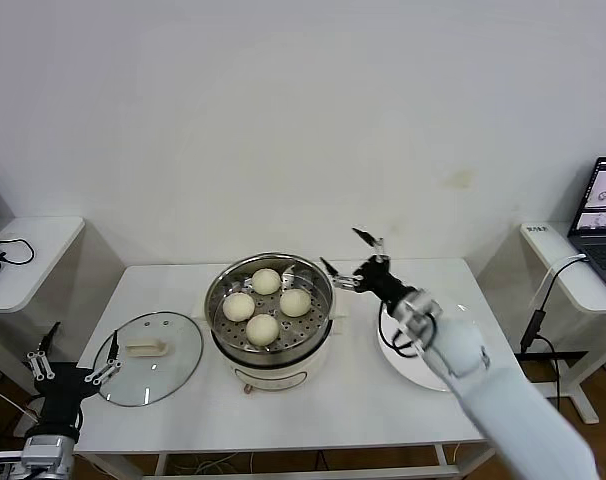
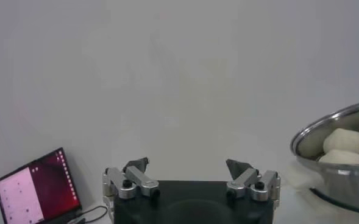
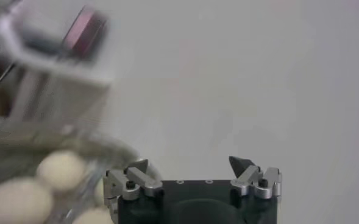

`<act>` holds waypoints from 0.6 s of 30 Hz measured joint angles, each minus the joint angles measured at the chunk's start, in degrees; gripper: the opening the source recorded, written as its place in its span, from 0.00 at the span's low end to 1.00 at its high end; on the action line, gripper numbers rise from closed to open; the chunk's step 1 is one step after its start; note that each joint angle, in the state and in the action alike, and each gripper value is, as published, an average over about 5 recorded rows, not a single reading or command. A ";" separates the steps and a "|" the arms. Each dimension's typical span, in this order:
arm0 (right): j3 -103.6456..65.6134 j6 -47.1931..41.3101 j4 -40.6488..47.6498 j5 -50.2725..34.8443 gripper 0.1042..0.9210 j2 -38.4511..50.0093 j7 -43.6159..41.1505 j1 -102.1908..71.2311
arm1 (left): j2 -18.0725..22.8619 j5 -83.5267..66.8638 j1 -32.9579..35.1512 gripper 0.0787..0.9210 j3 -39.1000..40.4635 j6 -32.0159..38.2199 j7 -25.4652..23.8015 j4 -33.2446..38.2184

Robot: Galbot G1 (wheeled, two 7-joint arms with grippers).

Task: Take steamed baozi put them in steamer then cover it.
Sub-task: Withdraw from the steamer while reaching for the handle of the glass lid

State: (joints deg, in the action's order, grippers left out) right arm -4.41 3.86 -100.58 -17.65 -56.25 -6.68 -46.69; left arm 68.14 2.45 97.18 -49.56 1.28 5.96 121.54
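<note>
My left gripper next closes on the cream bar handle (image 1: 144,348) of the glass cover beside the steamer.
Several cream-white baozi (image 1: 264,304) lie on the perforated steel tray of the steamer (image 1: 318,345) at the table's middle. The cover (image 1: 149,356), a glass lid with a cream bar handle, lies flat on the table to the steamer's left. My right gripper (image 1: 345,252) hangs open and empty just beyond the steamer's right rim; its wrist view shows the baozi (image 3: 60,170) beside my right gripper (image 3: 193,164). My left gripper (image 1: 81,342) is open and empty, raised at the table's left edge near the cover. The left wrist view shows my left gripper (image 2: 191,165), the steamer (image 2: 350,182) and the baozi (image 2: 347,140).
A white plate (image 1: 407,366) lies on the table's right part, partly hidden by my right arm. Side tables stand at both sides, with a laptop (image 1: 605,215) on the right one. Another laptop (image 2: 36,190) shows in the left wrist view.
</note>
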 measured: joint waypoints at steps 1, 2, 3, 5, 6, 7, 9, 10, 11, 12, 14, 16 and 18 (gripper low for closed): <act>-3.06 1.27 -0.51 0.76 0.88 -1.46 -0.26 -2.96 | -0.12 1.21 -0.30 0.88 0.10 0.14 0.17 -0.74; -5.99 2.39 -1.02 1.45 0.88 -2.94 -0.55 -5.83 | -0.24 2.62 -0.64 0.88 0.21 0.30 0.35 -1.53; -8.75 3.34 -1.54 2.05 0.88 -4.40 -0.86 -8.54 | -0.35 4.22 -0.99 0.88 0.30 0.50 0.55 -2.36; -13.98 4.93 -2.60 3.09 0.88 -7.38 -1.45 -13.73 | -0.53 7.97 -1.73 0.88 0.41 1.00 0.98 -4.09; -16.36 5.55 -3.13 3.52 0.88 -8.86 -1.72 -16.12 | -0.61 10.16 -2.12 0.88 0.42 1.30 1.21 -5.02; -18.62 6.08 -3.64 3.92 0.88 -10.32 -1.94 -18.38 | -0.71 12.58 -2.52 0.88 0.37 1.63 1.45 -5.98; -22.74 6.86 -4.57 4.70 0.88 -13.16 -2.27 -22.56 | -0.98 17.94 -3.30 0.88 0.19 2.30 1.85 -7.97; -24.64 7.17 -4.99 5.08 0.88 -14.50 -2.37 -24.49 | -1.16 20.84 -3.65 0.88 0.05 2.61 2.01 -8.99; -26.37 7.45 -5.36 5.44 0.88 -15.73 -2.45 -26.26 | -1.37 23.84 -3.98 0.88 -0.09 2.91 2.12 -10.02; -28.05 7.74 -5.68 5.82 0.88 -16.90 -2.49 -27.98 | -1.59 26.80 -4.25 0.88 -0.21 3.16 2.22 -11.05; -31.00 8.31 -6.15 6.48 0.88 -18.89 -2.52 -31.06 | -2.07 32.83 -4.75 0.88 -0.32 3.64 2.48 -13.24; -33.49 8.87 -6.42 6.99 0.88 -20.57 -2.45 -33.74 | -2.60 38.56 -5.28 0.88 -0.19 4.08 2.90 -15.48; -35.53 9.38 -6.54 7.38 0.88 -21.95 -2.31 -35.99 | -3.16 44.00 -5.93 0.88 0.13 4.48 3.47 -17.81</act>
State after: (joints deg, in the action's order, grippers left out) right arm -39.94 13.24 -107.12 -10.27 -78.20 -8.98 -82.68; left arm 64.98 46.45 91.24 -49.42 5.77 9.43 103.73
